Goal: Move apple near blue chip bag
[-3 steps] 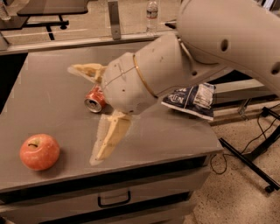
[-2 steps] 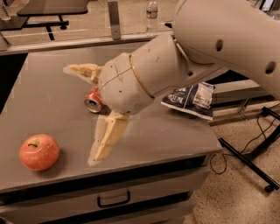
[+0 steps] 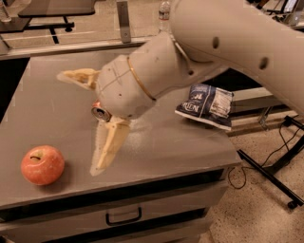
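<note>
I should next go to the red-orange apple near the table's front corner and close my gripper around the apple's middle (image 3: 43, 166), with fingers on opposite sides.
The red-orange apple (image 3: 42, 165) sits on the grey table (image 3: 156, 147) near its front left corner. The navy-blue chip bag (image 3: 206, 105) with white lettering lies at the table's right edge. My gripper (image 3: 78, 123) hangs over the middle of the table, to the right of and above the apple and left of the bag. Its two cream fingers are spread wide, one (image 3: 78, 77) pointing left and one (image 3: 108, 144) pointing down toward the front, with nothing between them.
A red soda can (image 3: 99, 112) lies on its side behind my gripper, mostly hidden by it. The table has a drawer with a handle (image 3: 123, 218) below its front edge. A clear bottle (image 3: 164, 10) stands behind the table. Cables and a black stand leg (image 3: 270, 173) are on the floor at right.
My gripper and arm have shifted slightly left, toward the apple. The apple, can and bag have not moved.
</note>
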`<state>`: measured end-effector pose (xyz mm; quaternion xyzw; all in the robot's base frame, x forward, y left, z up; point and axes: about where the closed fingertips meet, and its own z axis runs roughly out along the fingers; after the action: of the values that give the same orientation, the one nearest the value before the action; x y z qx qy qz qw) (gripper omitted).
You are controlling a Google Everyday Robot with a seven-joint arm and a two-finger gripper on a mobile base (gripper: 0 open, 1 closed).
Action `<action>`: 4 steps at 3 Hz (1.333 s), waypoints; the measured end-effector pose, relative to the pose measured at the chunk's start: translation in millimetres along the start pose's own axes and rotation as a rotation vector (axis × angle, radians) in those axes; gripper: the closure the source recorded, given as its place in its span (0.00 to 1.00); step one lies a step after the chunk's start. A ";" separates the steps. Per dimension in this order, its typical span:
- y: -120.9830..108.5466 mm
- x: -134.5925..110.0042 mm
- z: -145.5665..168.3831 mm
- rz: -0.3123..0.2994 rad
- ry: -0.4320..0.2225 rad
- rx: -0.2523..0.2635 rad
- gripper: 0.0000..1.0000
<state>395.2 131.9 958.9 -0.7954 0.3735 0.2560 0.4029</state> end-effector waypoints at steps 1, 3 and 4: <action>-15.2 2.9 19.7 -0.061 -0.057 -0.089 0.00; -30.8 6.7 45.4 -0.142 -0.113 -0.184 0.00; -26.8 8.4 65.3 -0.161 -0.113 -0.220 0.00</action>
<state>414.6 193.7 929.4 -0.8465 0.2549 0.3066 0.3529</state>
